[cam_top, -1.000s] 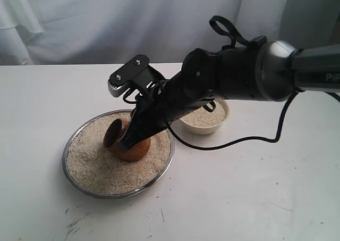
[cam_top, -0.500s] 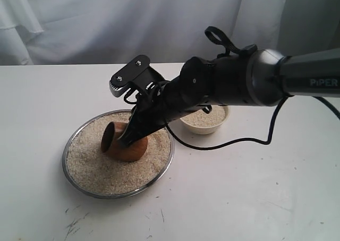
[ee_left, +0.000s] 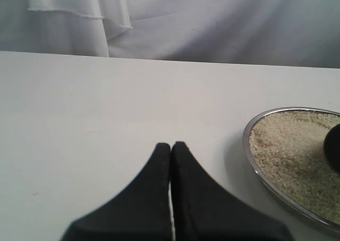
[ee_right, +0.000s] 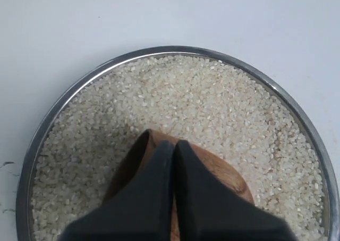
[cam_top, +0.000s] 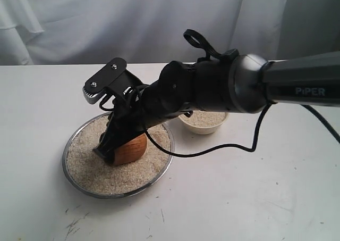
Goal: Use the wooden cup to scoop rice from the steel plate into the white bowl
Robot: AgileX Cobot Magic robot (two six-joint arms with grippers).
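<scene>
The wooden cup lies tipped in rice beneath my right gripper's shut fingers; I need to back off, open wide, then grasp around the cup's body (cam_top: 134, 149).
The steel plate (cam_top: 159, 173) holds a wide layer of rice (cam_top: 87, 161) on the left of the table. The wooden cup (cam_top: 131, 149) lies tipped in that rice, mouth turned left and downward. My right gripper (cam_top: 106, 147) reaches across from the right and is shut over the outside of the cup. In the right wrist view the gripper (ee_right: 174, 144) is shut in front of the cup's outer side, above the rice (ee_right: 186, 94) and plate rim (ee_right: 159, 50). The white bowl (cam_top: 197, 129) behind the arm has rice in it. My left gripper (ee_left: 171, 145) is shut and empty over bare table beside the plate (ee_left: 247, 142).
A black cable (cam_top: 223, 148) loops over the table between plate and bowl. White cloth (cam_top: 106, 23) hangs along the back edge. A dark rounded shape (ee_left: 333, 148) sits over the rice at the edge of the left wrist view.
My right arm has swung left over the cup, leaving it in about the same place in the rice. The cup's mouth has tipped further down and is now hidden behind the fingers.
</scene>
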